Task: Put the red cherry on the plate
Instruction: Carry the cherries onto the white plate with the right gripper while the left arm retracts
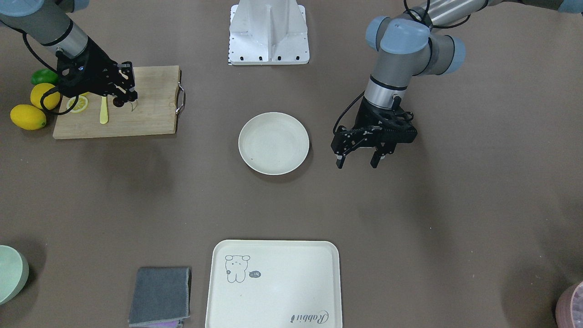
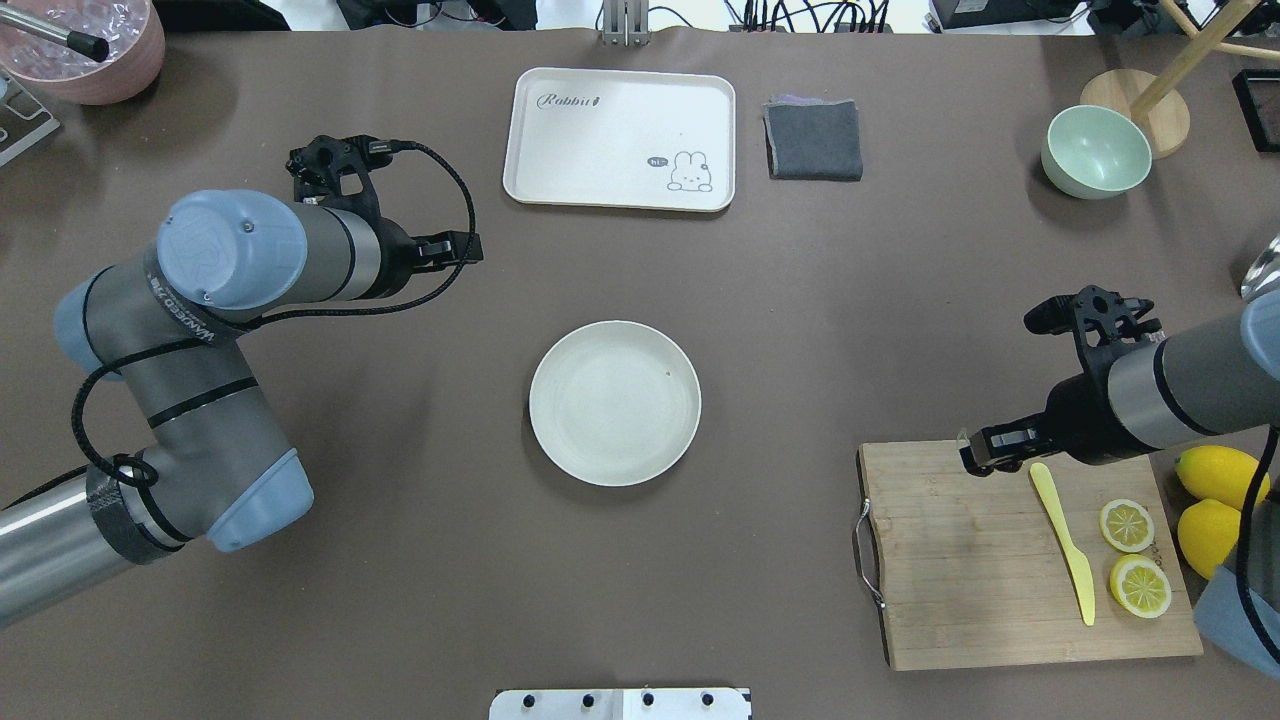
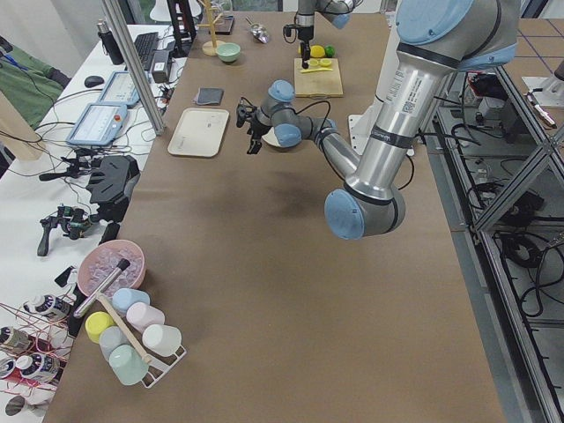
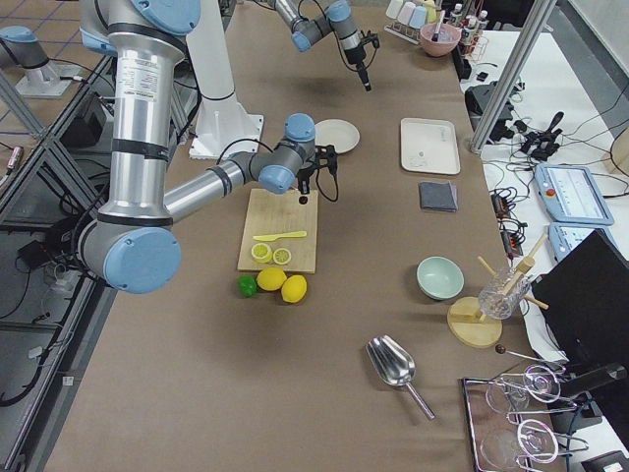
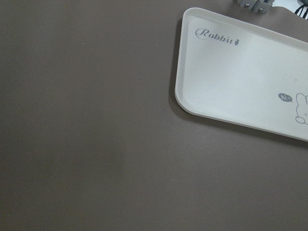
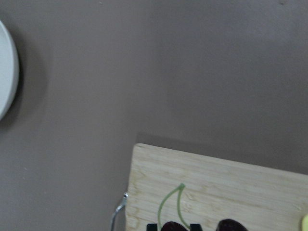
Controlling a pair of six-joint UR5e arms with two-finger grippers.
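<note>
Next, my right gripper lets go of the red cherry on the off-white plate (image 1: 271, 131), toward the plate's rim nearest the white stand. The cherry is still held in my right gripper above the wooden cutting board.
The red cherry (image 6: 174, 226) is held in my right gripper above the wooden cutting board (image 6: 231, 187), a second dark cherry (image 6: 232, 224) beside it and thin green stems arching up. My right gripper (image 1: 125, 98) is raised above the board with its black fingers (image 6: 195, 226) pressed to either side of one cherry, shut on it. The off-white plate (image 1: 273, 143) sits bare at the table's middle, well apart from the board; its rim (image 6: 7, 72) shows in the right wrist view. My left gripper (image 1: 357, 159) hangs open and holds nothing, beside the plate.
On the board (image 2: 960, 560) lie a yellow knife (image 2: 1065, 545) and two lemon slices (image 2: 1127, 525). Whole lemons (image 1: 28, 116) and a lime (image 1: 43, 76) sit past it. A cream tray (image 1: 273, 282), a grey cloth (image 1: 160, 296) and a green bowl (image 1: 9, 273) line the far edge.
</note>
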